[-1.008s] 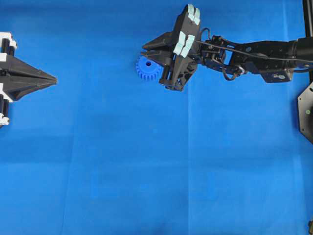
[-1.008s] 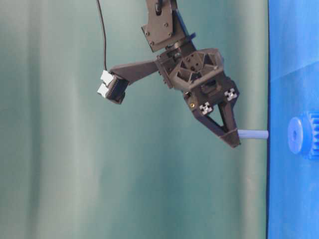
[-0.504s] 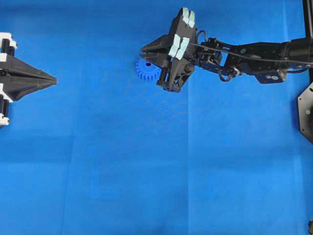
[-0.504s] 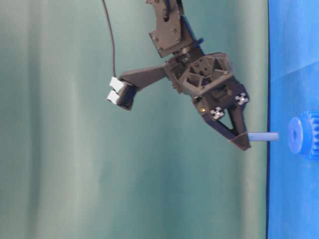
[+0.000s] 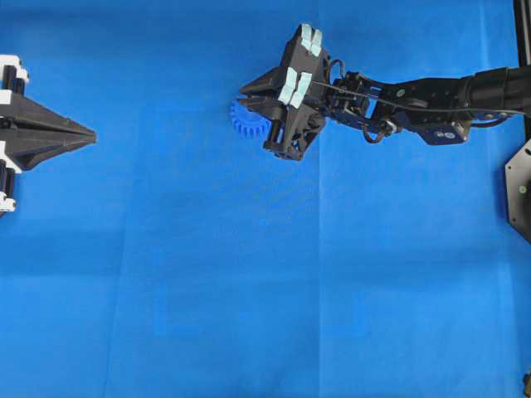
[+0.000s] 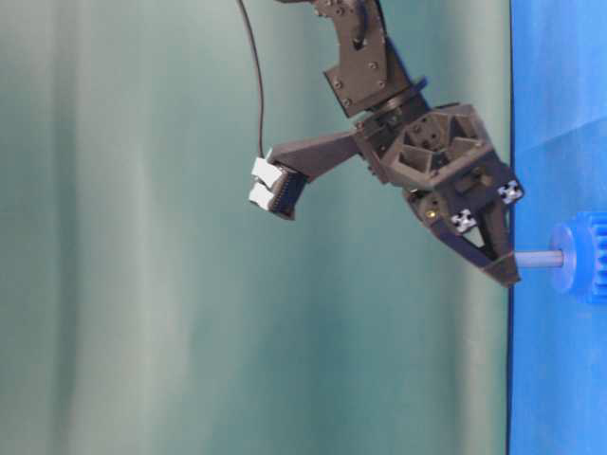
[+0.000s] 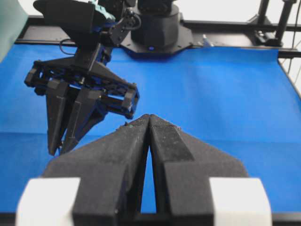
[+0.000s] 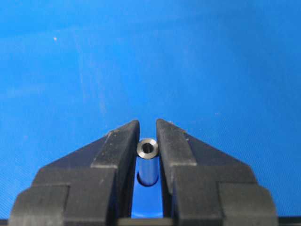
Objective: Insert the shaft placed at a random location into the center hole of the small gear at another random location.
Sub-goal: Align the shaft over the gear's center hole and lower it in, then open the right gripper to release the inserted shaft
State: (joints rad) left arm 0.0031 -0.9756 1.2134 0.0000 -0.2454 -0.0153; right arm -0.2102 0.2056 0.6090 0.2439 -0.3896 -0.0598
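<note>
The shaft stands upright at the center hole of the small gear (image 5: 251, 110) (image 8: 147, 181) on the blue cloth. Next, my right gripper needs to lower it farther down; it's too early to let go of it.
The small gear (image 5: 246, 122) lies flat on the blue cloth at the upper middle; it also shows in the table-level view (image 6: 580, 257). My right gripper (image 5: 265, 116) hangs right over it, shut on the shaft (image 6: 537, 257), a thin silvery pin held square to the cloth. In the table-level view the shaft's free end meets the gear's hub. The center hole is hidden by the shaft and the gripper. In the right wrist view the shaft (image 8: 147, 157) sits between the fingertips of the right gripper (image 8: 147, 129). My left gripper (image 5: 87, 133) is shut and empty at the far left, seen also in the left wrist view (image 7: 149, 117).
A black mounting plate (image 5: 519, 189) sits at the right edge of the cloth. The right arm's base (image 7: 155, 28) stands at the far side in the left wrist view. A green backdrop (image 6: 142, 284) fills the table-level view.
My right gripper has moved down and a little left with the shaft, towards the gear. The shaft's tip, apart from the hub before, now meets it. The left arm has not moved.
</note>
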